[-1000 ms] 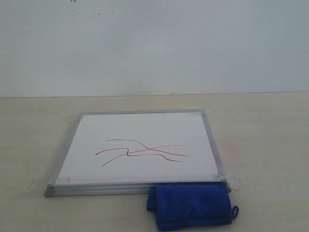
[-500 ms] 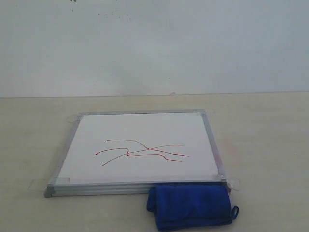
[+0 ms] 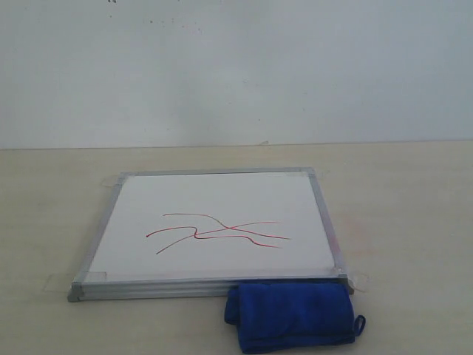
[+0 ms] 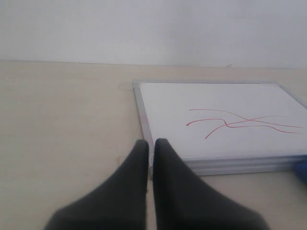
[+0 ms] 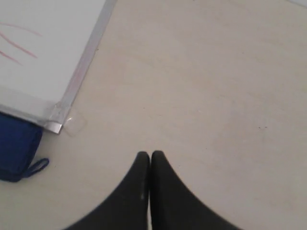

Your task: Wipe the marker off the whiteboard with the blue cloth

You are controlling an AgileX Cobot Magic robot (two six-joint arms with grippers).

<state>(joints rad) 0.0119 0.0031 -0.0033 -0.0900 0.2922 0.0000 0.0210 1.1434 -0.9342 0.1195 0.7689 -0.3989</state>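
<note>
The robot's right gripper needs to next move to the folded blue cloth and close on the cloth's middle (image 3: 284, 316), between its loop and its opposite end.
The whiteboard (image 3: 214, 222) lies flat on the table, silver-framed, with tape tabs at its corners. Red marker lines (image 3: 218, 232) cross one another near its middle. The folded blue cloth (image 3: 290, 316) rests on the table against the board's near right edge, its loop (image 3: 359, 324) at the right. Neither arm shows in the exterior view. In the left wrist view my left gripper (image 4: 150, 142) is shut and empty, just off the whiteboard's (image 4: 216, 120) near left corner. My right gripper (image 5: 150, 155) is shut and empty over bare table, to the right of the cloth (image 5: 17, 148).
A pale wall rises behind the beige table (image 3: 399, 207). A tape tab (image 5: 73, 125) sticks out from the board's near right corner.
</note>
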